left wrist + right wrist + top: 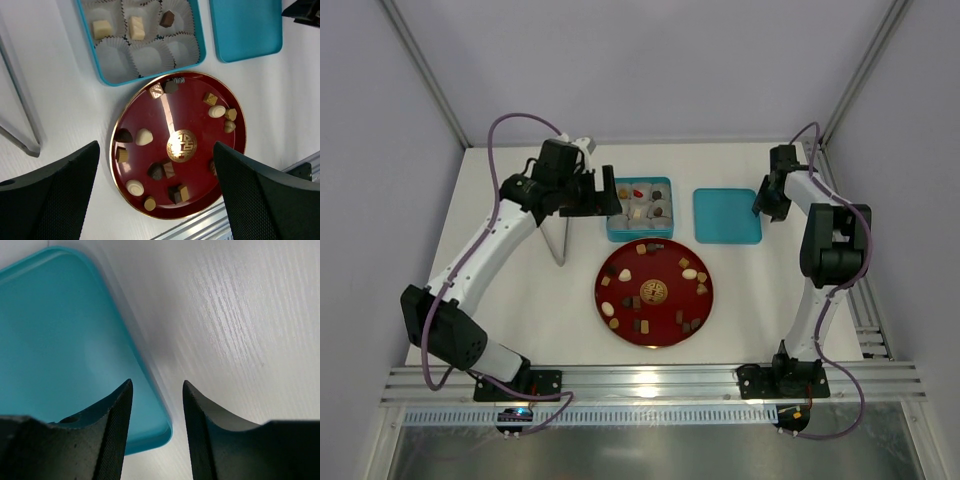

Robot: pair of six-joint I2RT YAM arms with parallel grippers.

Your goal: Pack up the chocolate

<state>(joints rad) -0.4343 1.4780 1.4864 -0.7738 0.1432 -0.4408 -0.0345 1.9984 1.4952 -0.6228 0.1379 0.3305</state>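
The teal lid's edge (696, 216) (216, 31) beside the box is next for my left gripper, which should move there and close on it, opposite my right gripper.
Several chocolate pieces (689, 273), dark, tan and cream-white, lie round the rim of a red plate (623, 268). They also show in the left wrist view (144, 136) on the plate (200, 120). A teal box (611, 232) of white paper cups behind the plate holds a few pieces (136, 27). My left gripper (611, 192) is open and empty, held high beside the box's left edge; in its own view it (155, 145) frames the plate. My right gripper (763, 205) is open and empty, its jaws (156, 385) straddling the right edge of the teal lid (65, 340).
The teal lid (727, 215) lies flat to the right of the box. Metal tongs (558, 243) lie left of the plate, also in the left wrist view (22, 135). A gold round emblem (181, 145) marks the plate's centre. An aluminium rail (650, 382) runs along the near edge.
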